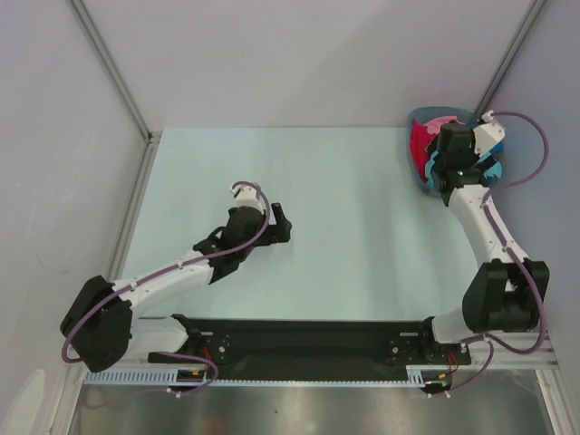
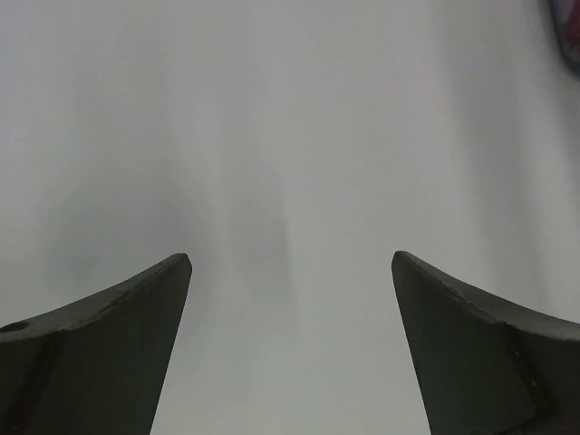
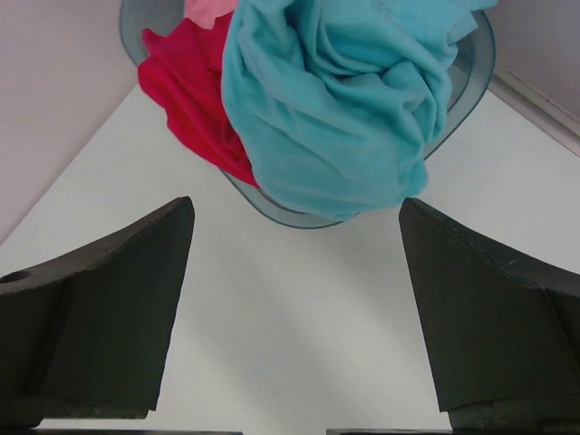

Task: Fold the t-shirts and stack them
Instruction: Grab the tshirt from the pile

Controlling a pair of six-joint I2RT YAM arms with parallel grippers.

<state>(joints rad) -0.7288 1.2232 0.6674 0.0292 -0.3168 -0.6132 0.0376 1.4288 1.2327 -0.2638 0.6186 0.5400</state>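
Observation:
The teal-turquoise shirt's near part (image 1: 434, 169) (image 3: 292, 156) is beside the crimson red shirt in the basket. My right gripper closes on it next.
A grey-blue basket (image 1: 424, 118) at the table's far right corner holds the bunched t-shirts. In the right wrist view a teal-turquoise shirt (image 3: 335, 100) spills over the basket's near rim (image 3: 272, 210), with a crimson red shirt (image 3: 186, 86) to its left and a bit of pale pink (image 3: 208, 11) behind. From above I see the red (image 1: 419, 145), the pink (image 1: 441, 121) and the teal (image 1: 492, 169). My right gripper (image 3: 295, 203) is open and empty, just short of the basket; it hangs over the basket in the top view (image 1: 442, 165). My left gripper (image 1: 283, 220) is open and empty over bare table (image 2: 291, 257).
Grey walls with metal corner posts close the table at the back and sides. The basket's edge (image 2: 571, 36) shows at the far right corner of the left wrist view. The black base rail (image 1: 299, 340) runs along the near edge.

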